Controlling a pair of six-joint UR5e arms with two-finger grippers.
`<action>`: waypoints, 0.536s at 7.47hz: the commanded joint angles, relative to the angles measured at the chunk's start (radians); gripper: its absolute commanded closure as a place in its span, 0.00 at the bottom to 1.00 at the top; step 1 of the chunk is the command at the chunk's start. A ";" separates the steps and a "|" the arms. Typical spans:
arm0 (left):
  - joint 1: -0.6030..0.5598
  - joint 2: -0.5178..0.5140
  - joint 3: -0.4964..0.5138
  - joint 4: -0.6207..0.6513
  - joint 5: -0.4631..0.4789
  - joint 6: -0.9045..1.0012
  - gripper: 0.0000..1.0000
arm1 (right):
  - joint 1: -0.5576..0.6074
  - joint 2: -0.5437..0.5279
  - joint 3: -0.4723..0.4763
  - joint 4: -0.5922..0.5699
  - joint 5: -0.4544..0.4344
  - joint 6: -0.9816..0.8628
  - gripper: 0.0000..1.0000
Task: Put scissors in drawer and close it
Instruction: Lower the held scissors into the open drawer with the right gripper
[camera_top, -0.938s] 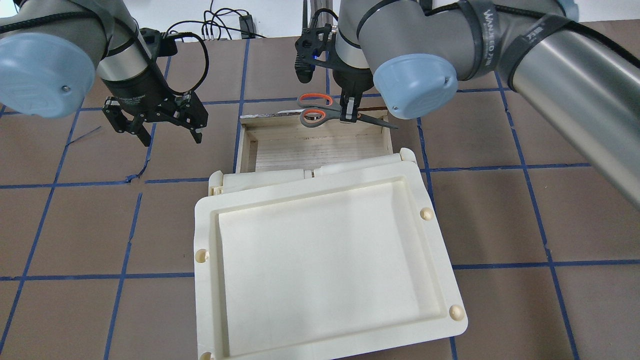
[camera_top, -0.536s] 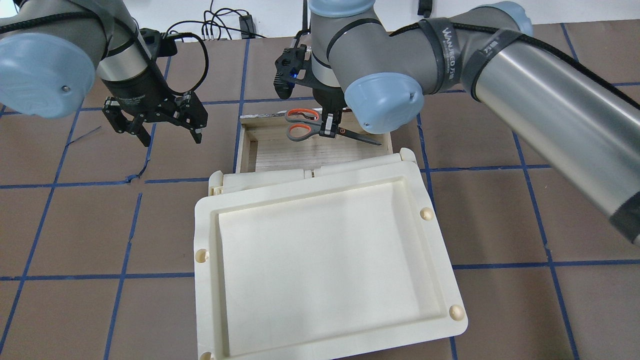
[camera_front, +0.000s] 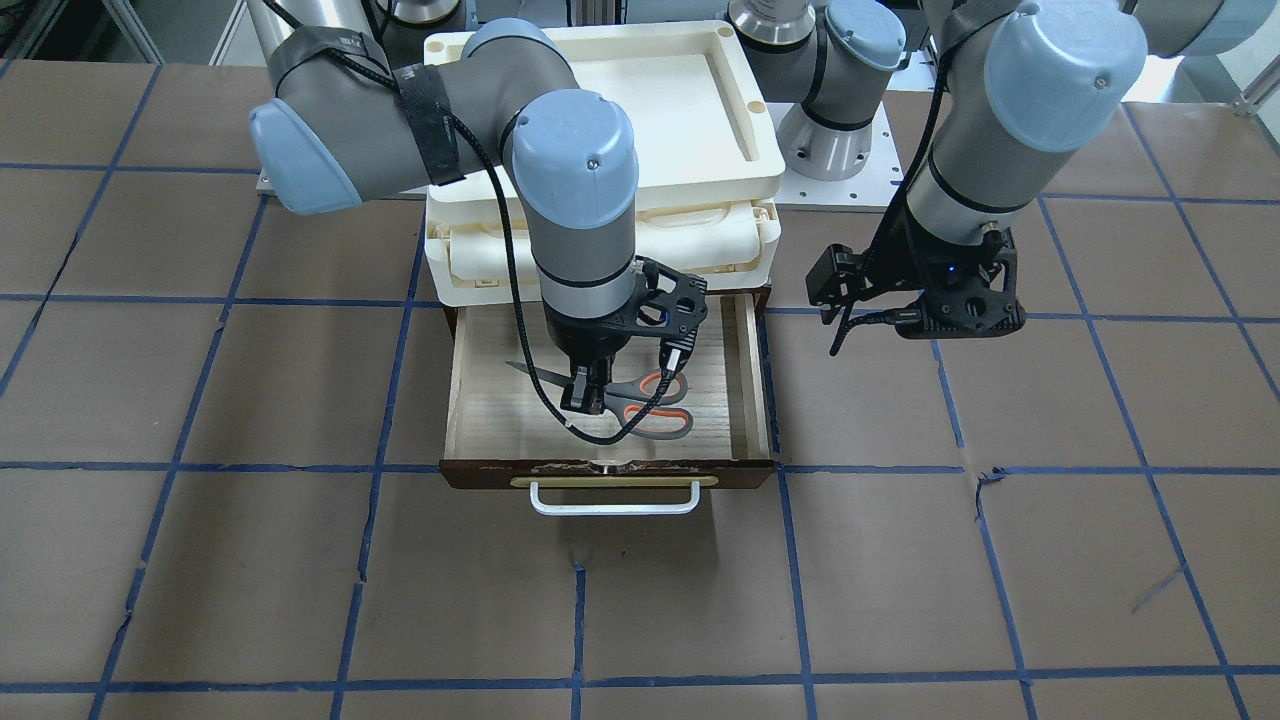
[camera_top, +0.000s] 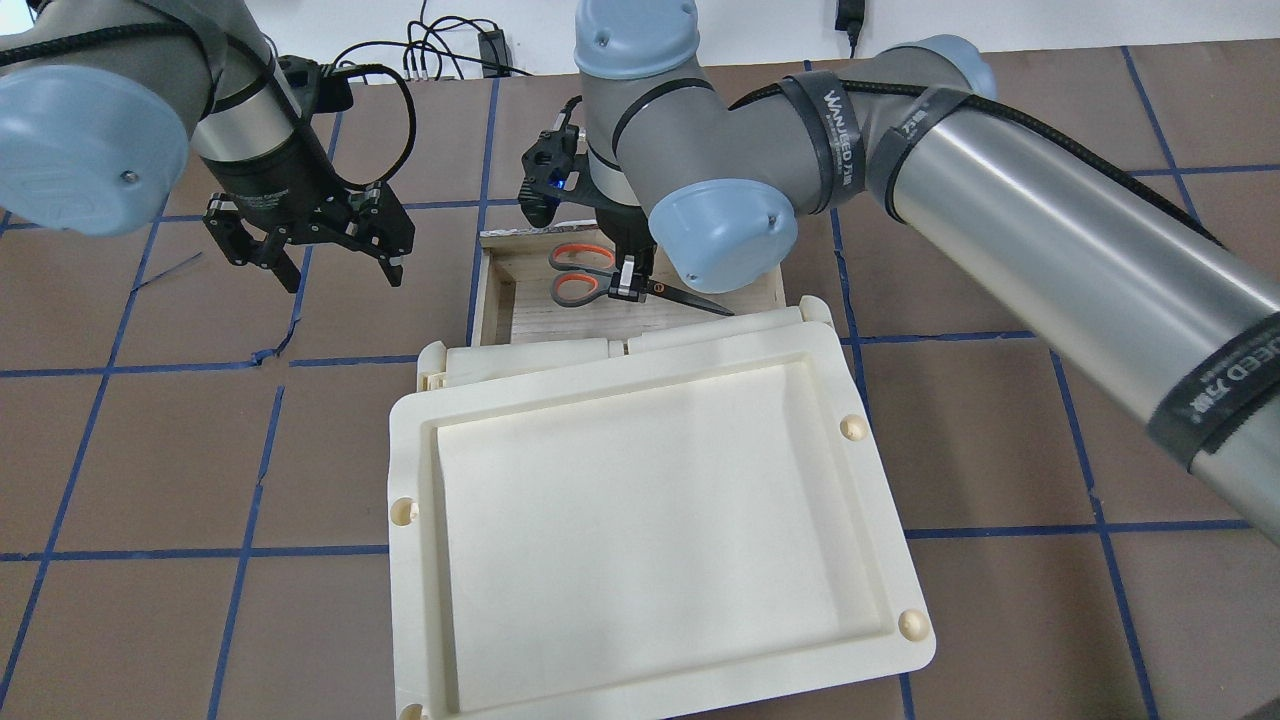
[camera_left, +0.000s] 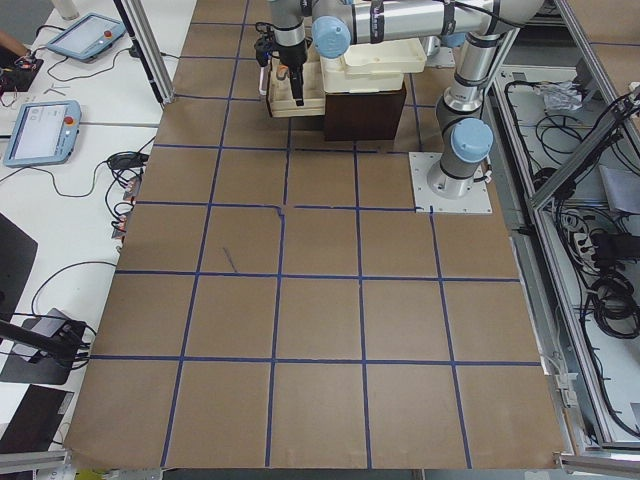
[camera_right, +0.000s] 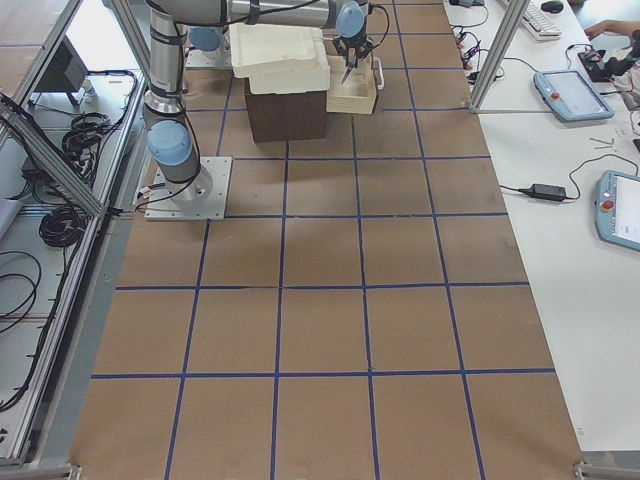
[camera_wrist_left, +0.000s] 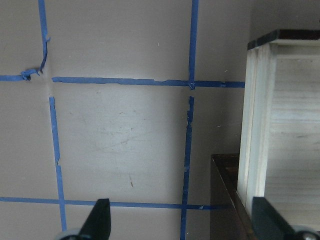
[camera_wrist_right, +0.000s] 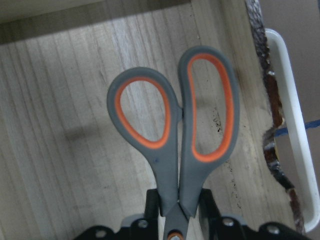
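Next, my right gripper releases the scissors onto the wooden bottom of the drawer, behind the drawer's white bar handle (camera_front: 607, 406) (camera_wrist_right: 131, 185).
The scissors (camera_front: 655, 405) have grey handles with orange-lined loops and dark blades. My right gripper (camera_front: 583, 395) is shut on them near the pivot and holds them low inside the open drawer (camera_front: 495, 400), blades level. They also show in the overhead view (camera_top: 578, 275) and in the right wrist view (camera_wrist_right: 175, 130), loops toward the drawer's left side wall. I cannot tell whether they touch the wood floor. My left gripper (camera_top: 342, 275) hangs open and empty over the table left of the drawer (camera_wrist_left: 260, 125).
A cream plastic tray (camera_top: 650, 520) lies on top of the cabinet, over cream compartments (camera_front: 600, 250), just behind the pulled-out drawer. The drawer's dark front (camera_front: 610, 472) faces the operators' side. Cables (camera_top: 440, 50) lie at the far table edge.
My right arm has carried the scissors from over the drawer's front edge toward the robot and leftward, down into the drawer. The left arm has not moved.
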 joint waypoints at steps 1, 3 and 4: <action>0.000 0.002 0.000 -0.003 0.002 0.000 0.00 | 0.013 0.012 0.009 -0.013 -0.001 -0.002 0.99; -0.002 0.003 0.000 -0.004 0.002 0.000 0.00 | 0.013 0.012 0.029 -0.012 -0.001 -0.005 0.97; 0.000 0.003 0.000 -0.004 0.002 0.000 0.00 | 0.013 0.011 0.039 -0.010 -0.001 -0.005 0.96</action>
